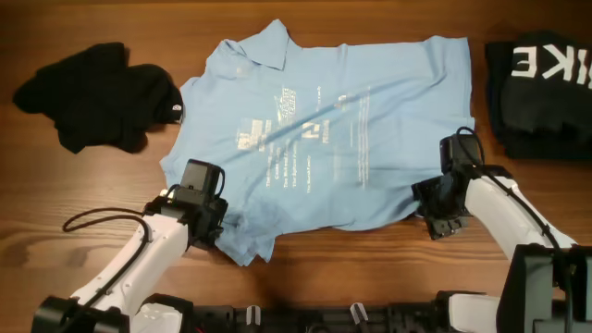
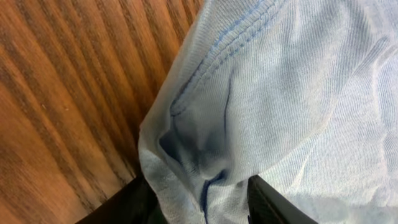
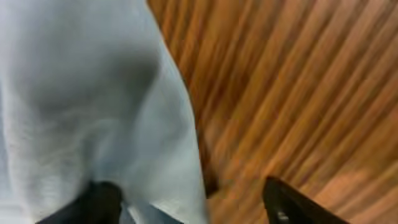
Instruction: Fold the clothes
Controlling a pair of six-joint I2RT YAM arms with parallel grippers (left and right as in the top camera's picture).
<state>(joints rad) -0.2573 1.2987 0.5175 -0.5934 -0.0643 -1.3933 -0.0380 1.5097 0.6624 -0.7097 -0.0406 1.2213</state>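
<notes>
Creases run at a slant across the shirt's print above the bunched near sleeve, so the robot's left gripper needs to regrip that sleeve [image 1: 248, 242] and pull the shirt flat before folding.
The clothes, a light blue T-shirt [image 1: 324, 129] with white print, lie spread on the wooden table with a sleeve at the upper left. My left gripper [image 1: 205, 215] sits around a fold of the shirt's lower-left sleeve. In the left wrist view a bunched fold of shirt [image 2: 205, 155] fills the gap of the left gripper [image 2: 199, 208], which is shut on it. My right gripper [image 1: 442, 205] is at the shirt's lower-right corner. In the blurred right wrist view the right gripper [image 3: 196, 204] stands open astride the shirt's edge [image 3: 93, 93], one finger on the cloth and the other over bare wood.
A crumpled black garment [image 1: 92, 88] lies at the far left. A folded black garment with white letters [image 1: 541, 83] lies at the far right. A black cable [image 1: 92, 218] loops on the table beside the left arm.
</notes>
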